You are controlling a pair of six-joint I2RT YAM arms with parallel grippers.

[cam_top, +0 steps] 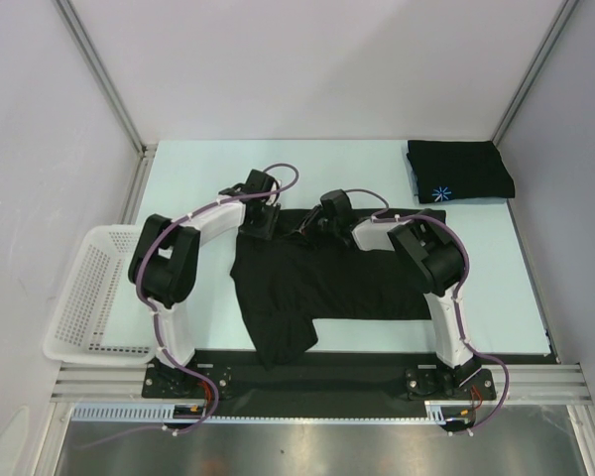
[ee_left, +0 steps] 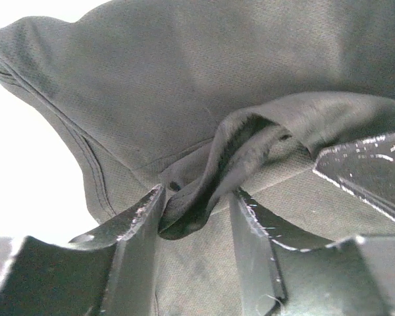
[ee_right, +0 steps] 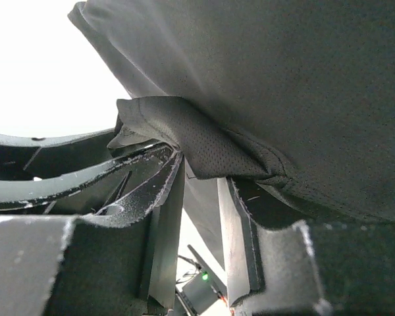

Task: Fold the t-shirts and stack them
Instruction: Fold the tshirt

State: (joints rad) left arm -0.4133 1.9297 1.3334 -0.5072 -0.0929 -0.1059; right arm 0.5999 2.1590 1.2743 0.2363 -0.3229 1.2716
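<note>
My left gripper is still open around the t-shirt's curled-up fold (ee_left: 184,226) and isn't gripping it yet, so it needs to close on the cloth before it can pull it.
A black t-shirt (cam_top: 327,283) lies loosely spread in the middle of the table, one sleeve hanging toward the near edge. My left gripper (cam_top: 261,220) is at its far edge; in the left wrist view the gripper (ee_left: 196,194) is open around a rolled fold of the fabric (ee_left: 204,171), not gripping it. My right gripper (cam_top: 322,220) holds the same far edge a little to the right; in the right wrist view the gripper (ee_right: 201,164) pinches a bunch of fabric (ee_right: 210,148) at its tips. A second black t-shirt (cam_top: 459,171), folded, with a light-blue starburst logo (cam_top: 439,193), lies at the back right.
A white mesh basket (cam_top: 89,293) stands at the table's left edge beside the left arm. Grey walls close in the table on the left, back and right. A black base rail (cam_top: 317,377) runs along the near edge.
</note>
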